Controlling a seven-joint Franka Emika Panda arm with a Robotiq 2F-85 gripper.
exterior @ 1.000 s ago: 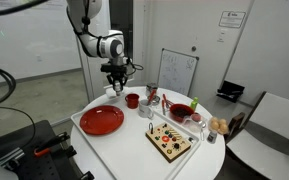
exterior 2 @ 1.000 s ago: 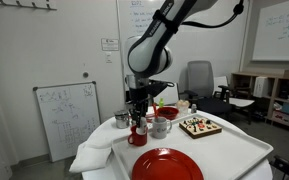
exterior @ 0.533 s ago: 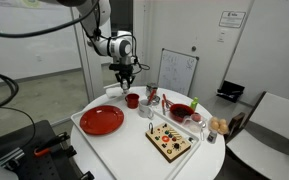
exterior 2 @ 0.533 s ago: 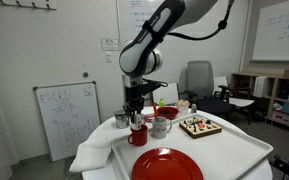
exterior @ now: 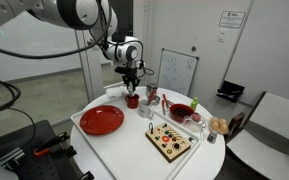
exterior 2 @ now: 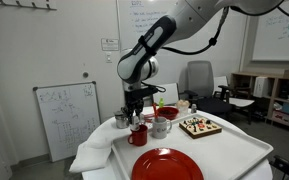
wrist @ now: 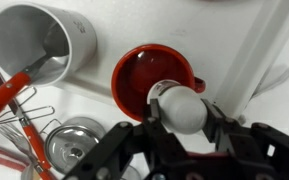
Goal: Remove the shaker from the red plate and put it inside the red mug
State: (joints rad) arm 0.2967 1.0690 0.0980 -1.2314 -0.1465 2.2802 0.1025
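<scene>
Next, I let go of the shaker, which hangs directly above the open mug now, on the bottom of the red mug [exterior: 132, 100] [wrist: 146, 77], toward the white metal cup.
My gripper [wrist: 181, 122] is shut on the shaker [wrist: 181, 104], a small white rounded piece held between the two black fingers. In the wrist view it hangs directly above the open red mug [wrist: 136, 78]. In both exterior views the gripper [exterior: 131, 88] [exterior 2: 136, 117] points straight down just above the mug [exterior: 132, 101] [exterior 2: 137, 137]; the shaker is plain to see there between the fingers. The red plate [exterior: 102, 120] [exterior 2: 167, 165] lies bare on the white tray, at the same end as the mug.
A white mug [wrist: 39, 40] stands close beside the red mug, with red-handled utensils [wrist: 14, 90] and a small steel bowl [wrist: 74, 140] near it. A red bowl [exterior: 181, 111], a wooden board of pieces [exterior: 170, 141] and jars crowd the table's other half.
The arm has swung toward the mug with the shaker in its grip; the gripper now hangs right over the mug and slightly lower.
</scene>
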